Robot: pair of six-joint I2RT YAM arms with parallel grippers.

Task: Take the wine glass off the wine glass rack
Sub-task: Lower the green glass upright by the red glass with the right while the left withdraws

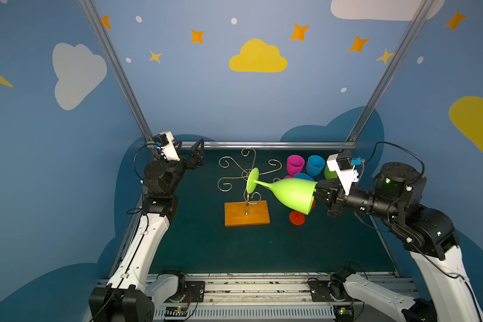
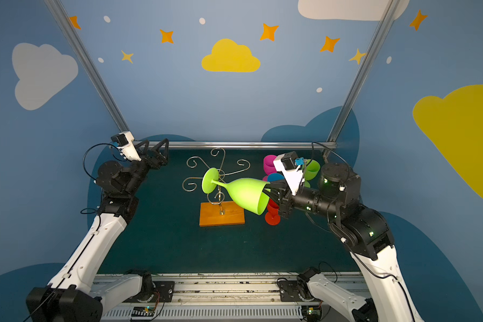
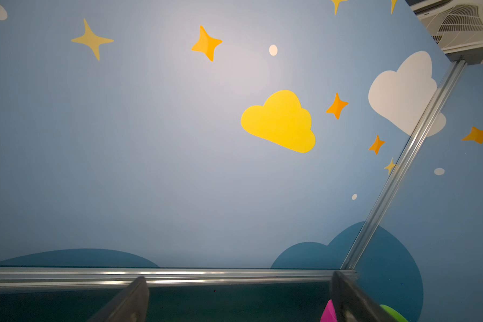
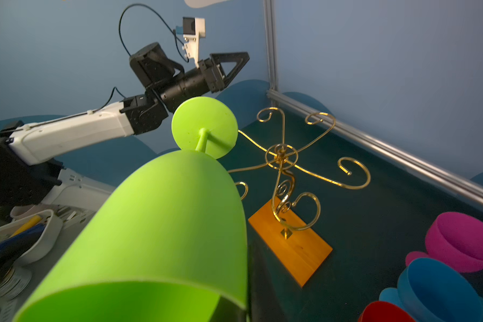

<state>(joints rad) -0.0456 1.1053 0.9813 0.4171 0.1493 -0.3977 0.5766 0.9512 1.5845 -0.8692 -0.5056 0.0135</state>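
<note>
The robot's right gripper should put the lime-green wine glass down on the green mat (image 1: 282, 244) in front of the red glass.
A lime-green wine glass (image 1: 290, 195) (image 2: 243, 192) lies almost level in the air, its round foot pointing at the hub of the wine glass rack. My right gripper (image 1: 317, 192) (image 2: 269, 192) is shut on the bowl's rim, one finger inside and one outside. The right wrist view shows the wine glass (image 4: 165, 223) filling the foreground, with the right gripper (image 4: 246, 306) at its rim. The rack's gold wire arms rise from an orange wooden base (image 1: 257, 214) (image 2: 232, 217) (image 4: 299, 251). Whether the foot touches the wire I cannot tell. My left gripper (image 1: 190, 147) (image 2: 155, 146) (image 3: 240, 304) hangs open and empty at the back left.
A magenta glass (image 1: 295, 164), a blue glass (image 1: 315, 164), a red glass (image 1: 297, 217) and a green one (image 1: 329, 174) stand crowded right of the rack, under my right arm. The metal rail (image 1: 262, 145) bounds the back of the green mat.
</note>
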